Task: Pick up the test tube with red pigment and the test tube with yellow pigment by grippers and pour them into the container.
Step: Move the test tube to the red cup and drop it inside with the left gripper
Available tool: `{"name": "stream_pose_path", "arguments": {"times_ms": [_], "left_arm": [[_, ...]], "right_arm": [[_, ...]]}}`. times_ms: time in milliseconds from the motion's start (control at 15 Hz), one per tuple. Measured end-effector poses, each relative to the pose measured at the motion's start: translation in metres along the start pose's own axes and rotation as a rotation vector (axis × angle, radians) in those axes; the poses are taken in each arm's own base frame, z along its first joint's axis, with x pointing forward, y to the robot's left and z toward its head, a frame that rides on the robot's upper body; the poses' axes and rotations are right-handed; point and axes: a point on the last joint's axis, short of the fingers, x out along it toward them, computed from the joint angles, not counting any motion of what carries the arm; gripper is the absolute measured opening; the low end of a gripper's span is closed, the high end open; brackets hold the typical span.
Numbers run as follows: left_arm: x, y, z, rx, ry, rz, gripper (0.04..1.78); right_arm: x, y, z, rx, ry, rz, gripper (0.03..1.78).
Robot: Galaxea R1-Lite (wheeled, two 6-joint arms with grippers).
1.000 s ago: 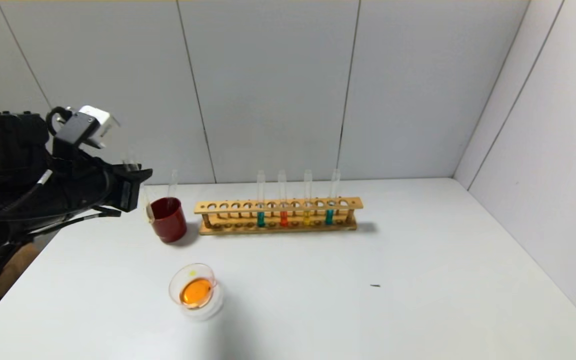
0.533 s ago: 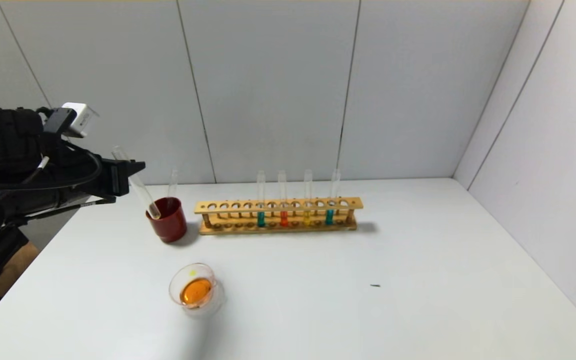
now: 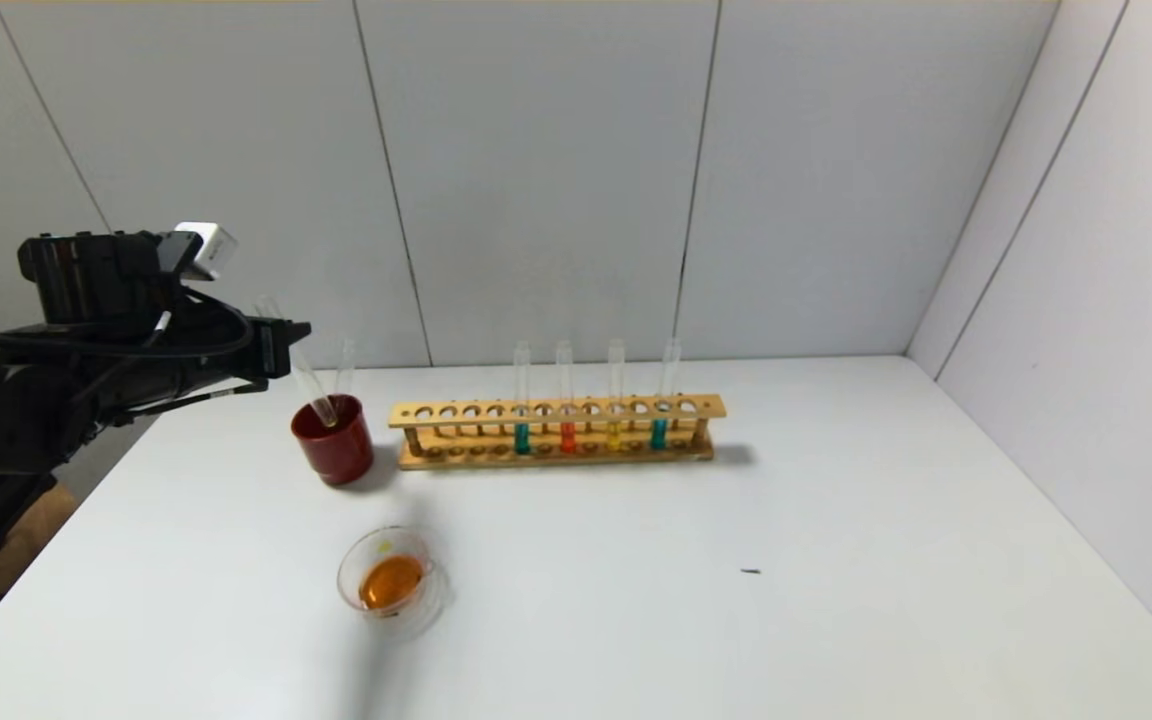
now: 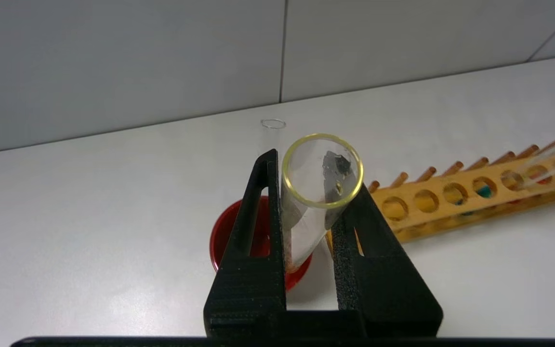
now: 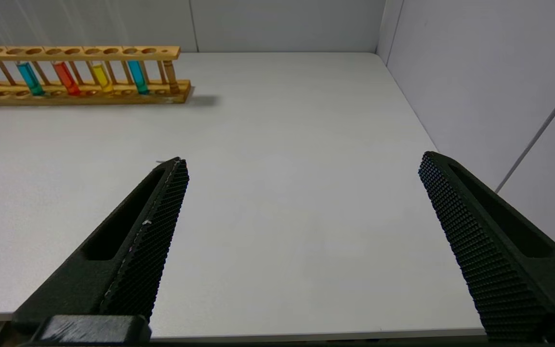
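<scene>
My left gripper needs to let go of the empty clear test tube inside the dark red cup (image 3: pixel 333 410) (image 4: pixel 262 240), next to the second empty tube.
My left gripper (image 3: pixel 286 345) is shut on an empty clear test tube (image 3: pixel 314 395), held tilted with its lower end inside the dark red cup (image 3: pixel 336 450). In the left wrist view the fingers (image 4: pixel 258 231) clamp this tube (image 4: pixel 301 226) above the cup (image 4: pixel 224 236). The test tube with red pigment (image 3: pixel 567 436) and the test tube with yellow pigment (image 3: pixel 614 434) stand in the wooden rack (image 3: pixel 556 412). The container (image 3: pixel 346 572), a glass dish, holds orange liquid near the table's front. My right gripper (image 5: pixel 301 161) is open and empty over bare table, out of the head view.
A second empty tube (image 3: pixel 345 365) leans in the red cup. Two teal tubes (image 3: pixel 522 437) stand in the rack beside the red and yellow ones. The rack also shows in the right wrist view (image 5: pixel 75 50). Walls close the back and right.
My left gripper has moved right toward the red cup. The held tube's lower end went from the cup's left rim into the cup's mouth.
</scene>
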Motion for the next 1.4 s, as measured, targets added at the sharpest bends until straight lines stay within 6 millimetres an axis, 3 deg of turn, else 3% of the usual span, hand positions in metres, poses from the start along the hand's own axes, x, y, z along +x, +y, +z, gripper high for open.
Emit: {"name": "stream_pose_path", "arguments": {"times_ms": [333,1400], "left_arm": [[0.013,0.011,-0.001,-0.01,0.0,0.018,0.32],[0.036,0.028,-0.034,-0.038,0.089,0.044,0.32]], "right_arm": [[0.0,0.0,0.0,0.0,0.0,0.0,1.75],[0.0,0.0,0.0,0.0,0.0,0.0,1.75]]}}
